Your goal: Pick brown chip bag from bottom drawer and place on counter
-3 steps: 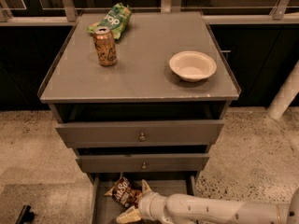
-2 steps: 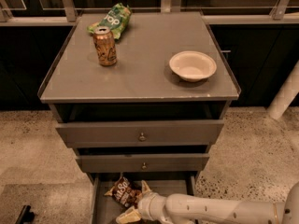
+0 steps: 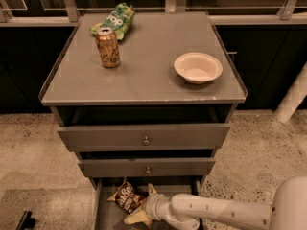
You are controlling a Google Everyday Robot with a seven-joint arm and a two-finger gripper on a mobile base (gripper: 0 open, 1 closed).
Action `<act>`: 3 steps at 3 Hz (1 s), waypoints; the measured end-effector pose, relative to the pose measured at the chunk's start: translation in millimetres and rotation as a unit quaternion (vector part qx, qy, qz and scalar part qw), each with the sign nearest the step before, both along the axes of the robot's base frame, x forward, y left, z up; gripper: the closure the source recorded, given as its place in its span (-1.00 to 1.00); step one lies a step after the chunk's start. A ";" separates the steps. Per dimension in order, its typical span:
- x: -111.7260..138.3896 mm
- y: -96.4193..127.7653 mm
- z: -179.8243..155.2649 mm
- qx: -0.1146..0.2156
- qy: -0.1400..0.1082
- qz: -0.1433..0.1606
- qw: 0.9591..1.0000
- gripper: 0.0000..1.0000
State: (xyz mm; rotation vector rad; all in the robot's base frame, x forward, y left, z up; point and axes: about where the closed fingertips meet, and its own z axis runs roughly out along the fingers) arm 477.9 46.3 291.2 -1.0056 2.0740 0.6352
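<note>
My gripper needs to grab the brown chip bag inside the open bottom drawer by its near edge (image 3: pixel 140 203), the edge that faces my arm.
The brown chip bag (image 3: pixel 126 197) lies in the open bottom drawer (image 3: pixel 103 214), near its back left, white lettering up. My gripper (image 3: pixel 142 206) reaches in from the right on a white arm (image 3: pixel 225 212) and sits right at the bag's near right edge; cream fingers (image 3: pixel 136 218) show beside and above the bag. The counter (image 3: pixel 144 75) is the flat grey cabinet top above.
On the counter stand a gold can (image 3: pixel 108 47), a green chip bag (image 3: pixel 115 20) at the back left and a white bowl (image 3: pixel 197 67) at the right. Two knobbed drawers (image 3: pixel 144 137) sit closed above the bottom one. Speckled floor surrounds the cabinet.
</note>
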 end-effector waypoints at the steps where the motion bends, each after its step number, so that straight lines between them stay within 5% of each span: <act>1: 14.2 -1.5 -25.1 0.001 0.017 -0.006 1.000 -1.00; 2: 21.8 2.7 -50.8 0.009 0.047 -0.006 0.999 -1.00; 3: 24.0 2.8 -51.1 0.009 0.047 -0.006 0.999 -1.00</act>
